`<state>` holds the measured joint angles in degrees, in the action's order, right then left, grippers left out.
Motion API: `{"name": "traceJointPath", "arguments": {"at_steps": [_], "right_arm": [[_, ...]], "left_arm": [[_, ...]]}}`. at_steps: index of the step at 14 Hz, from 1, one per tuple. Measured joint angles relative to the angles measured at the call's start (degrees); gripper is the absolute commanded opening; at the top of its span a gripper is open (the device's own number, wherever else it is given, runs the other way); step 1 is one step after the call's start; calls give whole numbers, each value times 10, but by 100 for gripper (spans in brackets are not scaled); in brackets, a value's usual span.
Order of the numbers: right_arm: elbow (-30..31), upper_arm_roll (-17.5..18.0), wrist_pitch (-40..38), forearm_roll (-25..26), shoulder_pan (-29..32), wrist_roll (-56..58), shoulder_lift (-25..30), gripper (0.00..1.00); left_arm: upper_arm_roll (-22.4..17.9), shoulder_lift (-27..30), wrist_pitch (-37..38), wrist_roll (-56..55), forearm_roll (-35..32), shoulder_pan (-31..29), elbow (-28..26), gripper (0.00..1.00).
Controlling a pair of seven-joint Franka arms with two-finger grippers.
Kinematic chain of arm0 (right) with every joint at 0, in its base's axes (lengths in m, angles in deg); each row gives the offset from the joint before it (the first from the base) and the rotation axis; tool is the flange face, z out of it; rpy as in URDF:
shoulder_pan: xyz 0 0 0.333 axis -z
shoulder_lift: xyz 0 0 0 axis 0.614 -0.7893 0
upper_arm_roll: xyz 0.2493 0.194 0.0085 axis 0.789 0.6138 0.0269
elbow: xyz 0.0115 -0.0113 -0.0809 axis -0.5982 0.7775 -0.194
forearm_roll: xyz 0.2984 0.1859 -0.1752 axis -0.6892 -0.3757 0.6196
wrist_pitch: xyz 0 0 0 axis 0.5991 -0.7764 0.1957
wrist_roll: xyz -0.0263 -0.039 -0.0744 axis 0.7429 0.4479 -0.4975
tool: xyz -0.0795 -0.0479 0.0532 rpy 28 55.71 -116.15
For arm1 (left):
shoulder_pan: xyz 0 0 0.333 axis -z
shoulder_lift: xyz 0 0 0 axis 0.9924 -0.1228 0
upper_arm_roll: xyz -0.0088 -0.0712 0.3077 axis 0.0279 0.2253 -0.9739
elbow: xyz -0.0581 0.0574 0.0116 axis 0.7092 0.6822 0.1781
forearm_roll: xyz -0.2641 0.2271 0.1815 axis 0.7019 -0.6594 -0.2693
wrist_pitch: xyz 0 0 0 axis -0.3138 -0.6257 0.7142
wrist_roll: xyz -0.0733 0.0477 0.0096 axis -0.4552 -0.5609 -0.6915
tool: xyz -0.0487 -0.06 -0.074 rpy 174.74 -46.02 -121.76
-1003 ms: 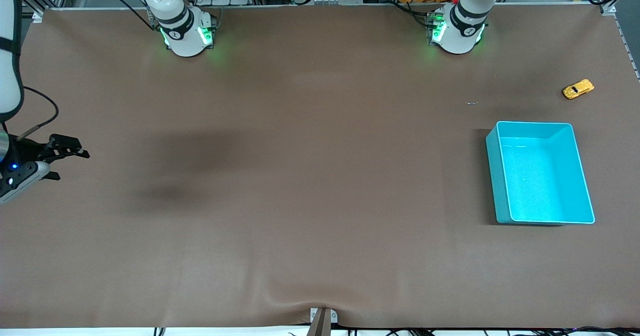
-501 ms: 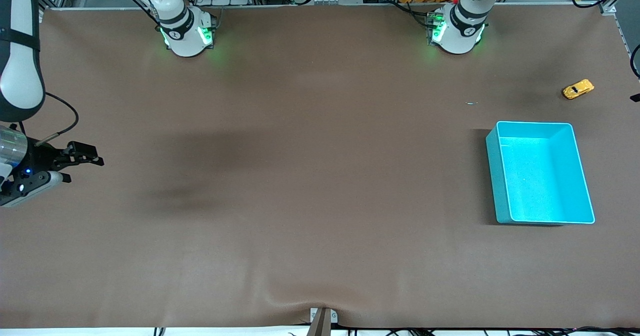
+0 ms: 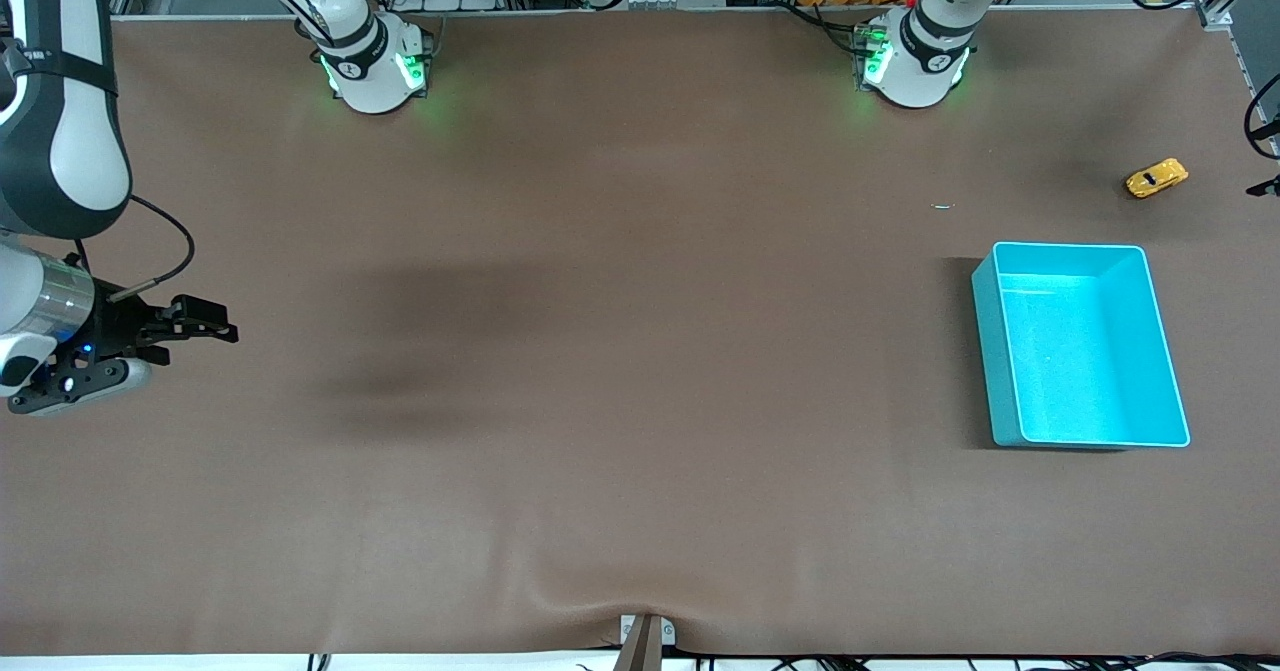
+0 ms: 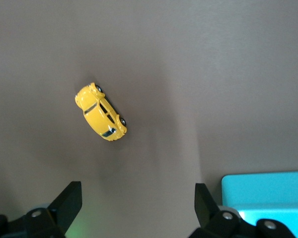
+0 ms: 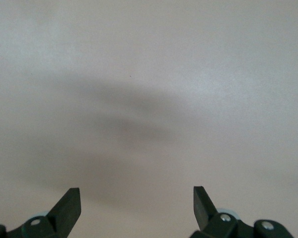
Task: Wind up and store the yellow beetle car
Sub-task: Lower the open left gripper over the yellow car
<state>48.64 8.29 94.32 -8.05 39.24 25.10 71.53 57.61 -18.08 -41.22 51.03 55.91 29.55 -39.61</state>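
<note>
The yellow beetle car is next for my left gripper, which should go to it and grip its two long sides (image 3: 1161, 175) (image 4: 102, 118), beside the roof.
The yellow beetle car (image 3: 1156, 178) lies on the brown mat at the left arm's end of the table, farther from the front camera than the teal bin (image 3: 988, 351). In the left wrist view the car (image 4: 100, 112) rests on its wheels, some way ahead of my left gripper (image 4: 137, 198), which hangs open and empty above the mat. A corner of the bin (image 4: 268, 191) shows beside one finger. My right gripper (image 3: 200, 341) hovers open and empty over bare mat at the right arm's end; its wrist view shows only mat between the fingers (image 5: 69, 203).
The teal bin holds nothing. A tiny pale speck (image 3: 942, 206) lies on the mat between the left arm's base (image 3: 915, 61) and the bin. A bracket (image 3: 645, 636) sits at the mat's near edge, where the mat wrinkles.
My right gripper has drifted toward the table's middle, still open. Dark parts and cable of the left arm have come into view at the edge by the car. Car and bin have not moved.
</note>
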Motion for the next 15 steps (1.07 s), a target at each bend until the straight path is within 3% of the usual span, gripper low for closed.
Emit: {"name": "traceJointPath", "arguments": {"at_steps": [7, 15], "right_arm": [[-7, -4, 1, 0, 0, -18, 4, 100], [-1, -9, 9, 0, 3, -18, 1, 100]], "left_arm": [[-3, -34, -173, -36, 0, -41, -99, 100], [-3, -75, -253, -36, 0, -69, -138, 100]]}}
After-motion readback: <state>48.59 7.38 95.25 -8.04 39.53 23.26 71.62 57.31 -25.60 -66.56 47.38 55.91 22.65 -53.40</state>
